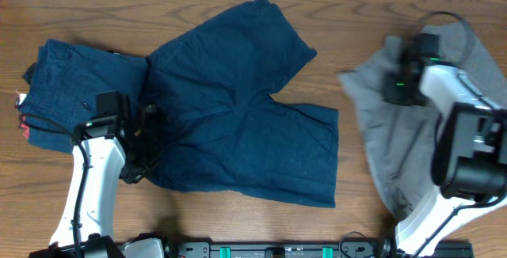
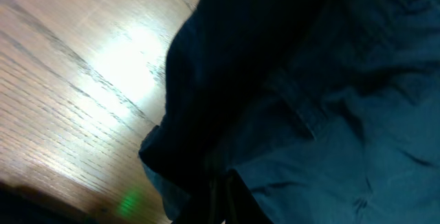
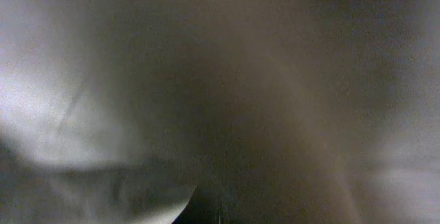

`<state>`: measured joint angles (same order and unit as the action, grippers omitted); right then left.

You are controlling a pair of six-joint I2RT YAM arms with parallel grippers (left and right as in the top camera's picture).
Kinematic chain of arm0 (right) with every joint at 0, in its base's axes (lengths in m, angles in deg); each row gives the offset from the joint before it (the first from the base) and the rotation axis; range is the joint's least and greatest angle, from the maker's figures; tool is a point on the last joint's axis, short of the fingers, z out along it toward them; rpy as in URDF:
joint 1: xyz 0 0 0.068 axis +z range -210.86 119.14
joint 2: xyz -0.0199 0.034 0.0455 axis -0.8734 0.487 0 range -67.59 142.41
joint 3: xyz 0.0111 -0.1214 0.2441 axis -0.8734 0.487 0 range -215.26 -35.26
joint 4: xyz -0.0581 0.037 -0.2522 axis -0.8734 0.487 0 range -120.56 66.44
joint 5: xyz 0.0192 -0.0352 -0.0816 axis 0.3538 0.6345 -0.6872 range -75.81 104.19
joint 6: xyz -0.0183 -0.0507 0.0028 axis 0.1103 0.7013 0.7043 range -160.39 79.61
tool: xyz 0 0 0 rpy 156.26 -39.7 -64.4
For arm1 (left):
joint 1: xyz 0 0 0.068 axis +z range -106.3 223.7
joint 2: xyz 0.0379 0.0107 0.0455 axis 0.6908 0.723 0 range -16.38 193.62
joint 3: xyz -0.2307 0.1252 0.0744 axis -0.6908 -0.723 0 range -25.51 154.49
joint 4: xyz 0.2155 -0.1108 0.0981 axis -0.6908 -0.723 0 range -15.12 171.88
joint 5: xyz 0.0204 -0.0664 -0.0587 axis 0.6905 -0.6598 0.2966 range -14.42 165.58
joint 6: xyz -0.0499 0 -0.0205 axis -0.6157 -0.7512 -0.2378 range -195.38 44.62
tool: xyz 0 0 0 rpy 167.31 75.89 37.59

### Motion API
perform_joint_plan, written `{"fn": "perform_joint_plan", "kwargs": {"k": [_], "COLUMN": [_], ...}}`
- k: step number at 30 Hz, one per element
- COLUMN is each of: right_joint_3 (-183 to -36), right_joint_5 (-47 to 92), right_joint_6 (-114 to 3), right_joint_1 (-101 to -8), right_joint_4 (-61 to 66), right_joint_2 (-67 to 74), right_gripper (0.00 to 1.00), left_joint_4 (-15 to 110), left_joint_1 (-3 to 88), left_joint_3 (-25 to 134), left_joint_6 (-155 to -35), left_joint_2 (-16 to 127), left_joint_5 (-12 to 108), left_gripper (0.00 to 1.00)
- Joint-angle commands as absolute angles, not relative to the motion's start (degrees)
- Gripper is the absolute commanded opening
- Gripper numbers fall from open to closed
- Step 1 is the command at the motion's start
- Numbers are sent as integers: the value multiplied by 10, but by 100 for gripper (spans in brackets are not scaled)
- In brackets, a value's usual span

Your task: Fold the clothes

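Note:
My left gripper releases the waistband edge, now raised off the wood, farther to the right on the table (image 1: 195,163) next, away from the second navy garment.
Navy-blue shorts (image 1: 238,108) lie spread on the wooden table, with one leg pointing to the back and the other to the right. My left gripper (image 1: 141,153) is at their left waistband edge. In the left wrist view its dark fingers (image 2: 221,200) are closed together on a fold of the shorts (image 2: 330,100), and that edge is raised off the wood. A second navy garment (image 1: 75,88) lies at the left with a red-and-white label (image 1: 24,119). My right gripper (image 1: 398,72) is down in a grey garment (image 1: 380,131). Grey cloth (image 3: 206,80) fills its wrist view.
The grey garment lies crumpled along the right side, under and around the right arm (image 1: 467,139). The left arm (image 1: 95,187) reaches in from the front edge. Bare wood (image 1: 198,218) shows in front of the shorts.

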<state>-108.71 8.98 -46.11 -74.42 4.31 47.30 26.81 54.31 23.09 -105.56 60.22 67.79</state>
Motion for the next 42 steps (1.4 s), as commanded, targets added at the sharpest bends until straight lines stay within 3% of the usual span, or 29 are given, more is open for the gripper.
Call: {"fn": "perform_joint_plan", "kwargs": {"k": [1, 5, 10, 17, 21, 24, 28, 31, 34, 42], "right_joint_3": [-1096, -1145, -1225, -1343, -1357, -1355, -1328, -1284, -1233, -1129], "right_joint_5": [-14, 20, 70, 407, 422, 415, 400, 401, 401, 353], "right_joint_6": [-524, -548, -564, -431, -387, -370, -367, -376, -396, -430], "right_joint_1": [-850, -938, -993, -972, -906, -846, -752, -670, -597, -415], "right_joint_4": [55, 84, 140, 255, 359, 413, 427, 397, 338, 174], "right_joint_2": [503, 503, 503, 485, 448, 438, 438, 438, 439, 441], "right_gripper": [4, 11, 13, 21, 23, 32, 36, 38, 46, 49], "left_joint_4": [268, 267, 267, 267, 267, 267, 269, 269, 269, 269], "left_joint_1": [532, 529, 529, 529, 529, 529, 529, 529, 529, 529], "left_joint_3": [236, 236, 236, 236, 236, 236, 236, 236, 236, 236], "left_joint_6": [-1060, -1060, -1061, -1061, -1060, -1060, -1060, -1060, -1060, -1060], "left_joint_2": [600, 600, 600, 600, 600, 600, 600, 600, 600, 600], "left_joint_5": [672, 672, 672, 672, 672, 672, 672, 672, 672, 672], "left_gripper": [6, 6, 6, 6, 6, 6, 6, 6, 6, 7]}}
